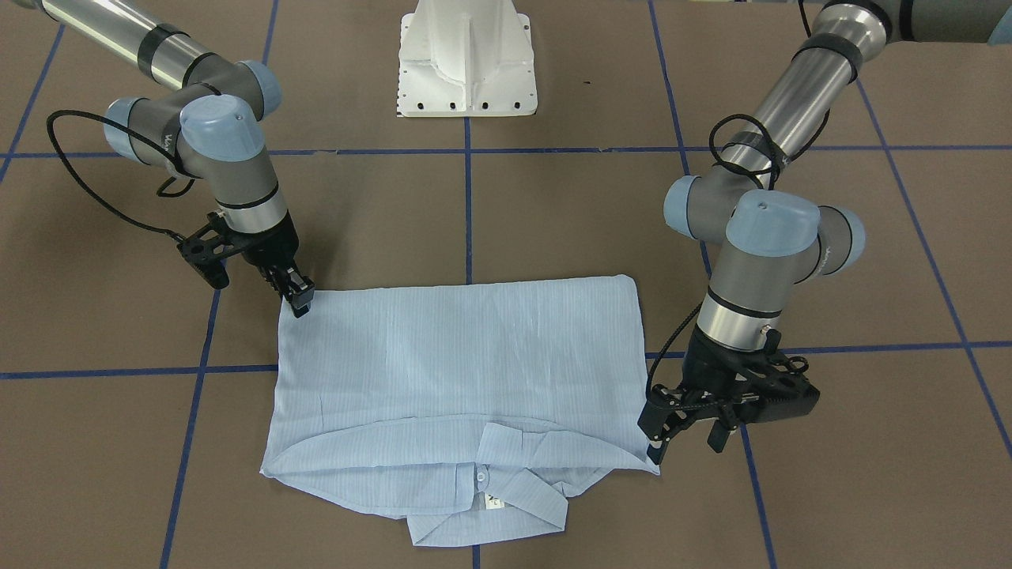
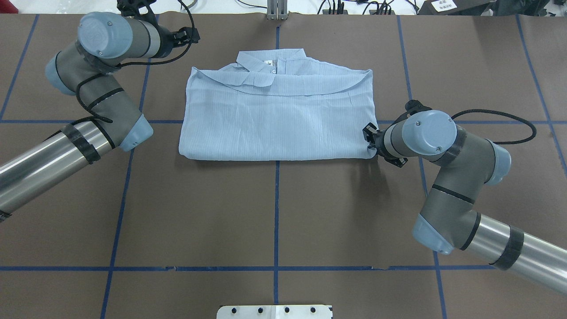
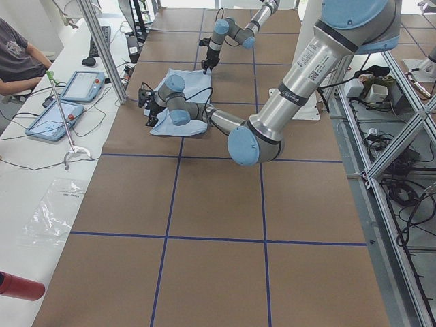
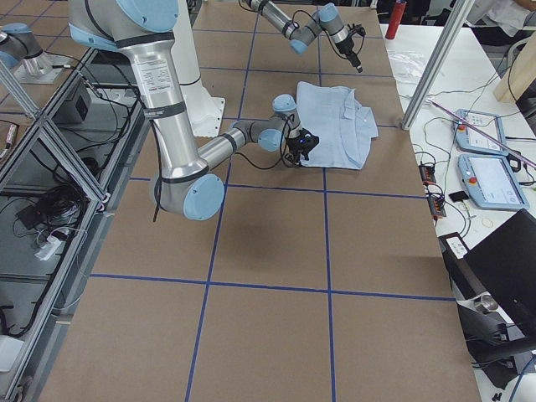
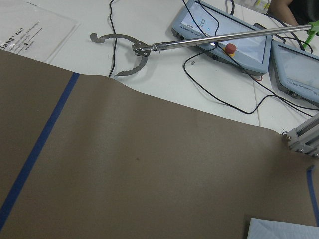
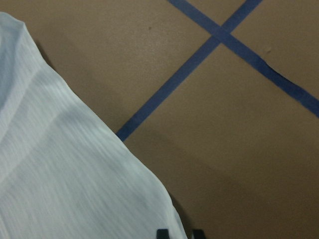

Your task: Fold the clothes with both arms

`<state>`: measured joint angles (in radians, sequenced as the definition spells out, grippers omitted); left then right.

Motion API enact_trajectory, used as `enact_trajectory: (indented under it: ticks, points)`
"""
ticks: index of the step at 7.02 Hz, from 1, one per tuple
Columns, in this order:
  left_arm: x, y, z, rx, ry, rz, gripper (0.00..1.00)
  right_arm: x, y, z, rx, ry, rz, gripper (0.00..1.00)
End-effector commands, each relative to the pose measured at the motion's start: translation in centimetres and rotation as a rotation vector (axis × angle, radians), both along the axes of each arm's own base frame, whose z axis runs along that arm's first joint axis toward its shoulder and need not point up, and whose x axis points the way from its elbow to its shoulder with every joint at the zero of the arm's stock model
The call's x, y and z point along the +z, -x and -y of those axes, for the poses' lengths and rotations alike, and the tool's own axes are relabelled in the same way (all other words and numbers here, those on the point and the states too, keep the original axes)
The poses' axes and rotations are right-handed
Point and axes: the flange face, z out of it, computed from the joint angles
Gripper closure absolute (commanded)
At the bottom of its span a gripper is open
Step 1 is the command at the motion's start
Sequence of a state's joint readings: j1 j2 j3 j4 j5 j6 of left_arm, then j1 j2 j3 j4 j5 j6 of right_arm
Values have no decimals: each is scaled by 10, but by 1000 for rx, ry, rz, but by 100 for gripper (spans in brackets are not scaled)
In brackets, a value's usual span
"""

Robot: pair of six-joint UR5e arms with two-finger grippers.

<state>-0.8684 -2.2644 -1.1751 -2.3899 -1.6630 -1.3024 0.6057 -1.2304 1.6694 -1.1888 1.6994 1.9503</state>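
My right gripper needs to let go of the light-blue striped shirt on the brown table (image 6: 189, 121) just in front of the white pedestal base.
The light-blue striped shirt (image 1: 458, 371) lies folded flat on the brown table, its collar (image 1: 506, 482) towards the far edge; it also shows in the overhead view (image 2: 279, 119). My right gripper (image 1: 299, 304) is low at the shirt's near right corner (image 2: 370, 148). The right wrist view shows its fingertips (image 6: 162, 233) close together, with the cloth edge (image 6: 169, 209) running between them. My left gripper (image 1: 686, 450) is open beside the shirt's far left corner and holds nothing. The left wrist view shows only the tip of that corner (image 5: 281, 230) and no fingers.
The white pedestal base (image 1: 466, 71) stands at the robot's side of the table. Blue tape lines (image 2: 277, 212) cross the brown surface. Beyond the far edge, a white bench holds teach pendants (image 5: 219, 30), cables and a metal grabber tool (image 5: 134, 50). A seated person (image 3: 17, 54) is there.
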Motion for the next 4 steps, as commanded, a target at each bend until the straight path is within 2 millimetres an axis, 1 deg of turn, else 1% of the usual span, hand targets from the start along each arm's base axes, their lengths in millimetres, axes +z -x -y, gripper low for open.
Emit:
enact_trajectory:
  ticks: [1,2,3,4]
  points:
    - [0,0,0,-1,1,-1,0,0,-2,-2,-7,2,3,100]
    - [0,0,0,-1,2,-2,0,-13,-8,-8,-15,-3,31,100]
    - [-2,-1,-1,-1,2,-6,0,-27,-36,-32,-21,-13,68,100]
    - [-2,-2,-1,0,3,-7,0,-34,-54,-65,-57,-13,102,100]
